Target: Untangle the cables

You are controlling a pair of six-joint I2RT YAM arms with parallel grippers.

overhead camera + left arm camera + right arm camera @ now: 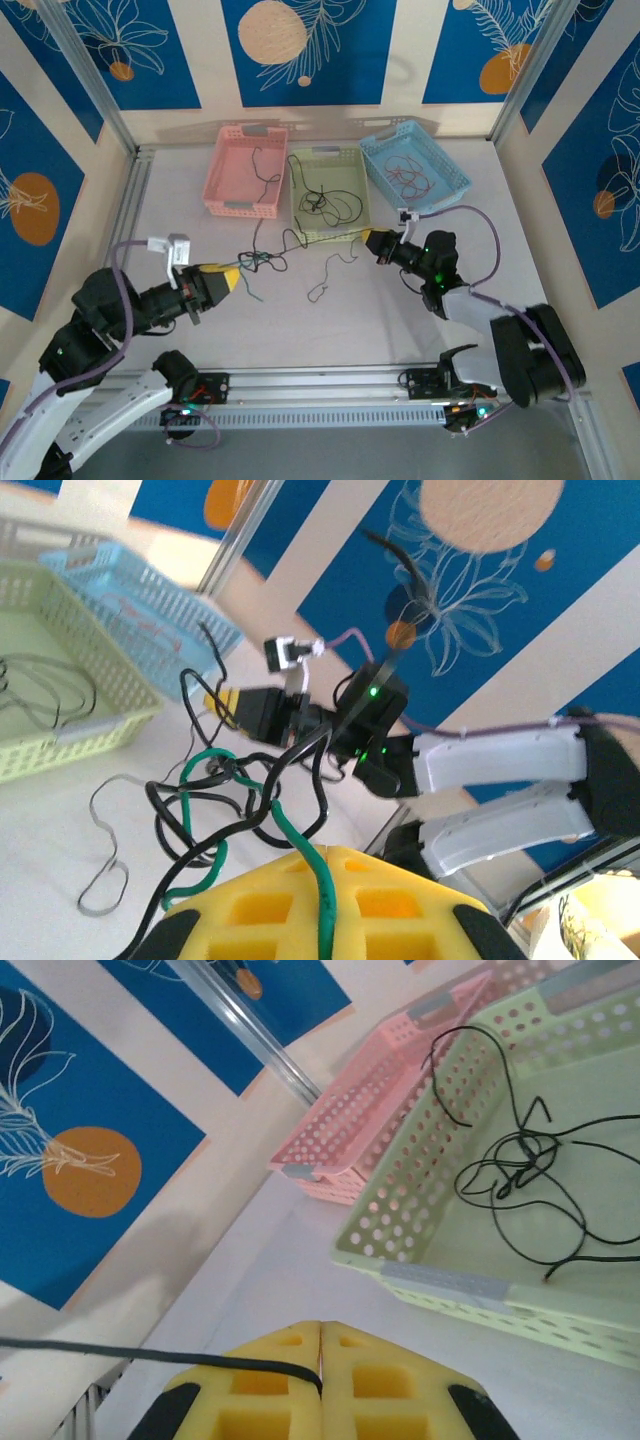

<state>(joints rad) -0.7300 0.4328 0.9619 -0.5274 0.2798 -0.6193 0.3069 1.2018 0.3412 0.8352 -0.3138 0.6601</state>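
Observation:
I will release the thin black cable from my right gripper in the air, after first pulling it higher and farther to the right. The black cable now stretches toward the clump.
A small clump of black and green cables (262, 260) hangs just over the table between my two grippers. My left gripper (237, 276) is shut on a green cable (289, 829) that runs out of its yellow jaws (324, 846) into the knot (215, 790). My right gripper (368, 240) is shut on a thin black cable (241, 1362), which stretches left toward the clump. A thin loose end of cable (322, 285) trails from my right gripper, to the right of the clump.
Three baskets stand at the back. The pink one (245, 170) holds one black strand, the green one (352, 190) a loose black cable (520, 1170), and the blue one (440, 170) reddish-brown cables (405, 175). Aluminium frame rails border the table.

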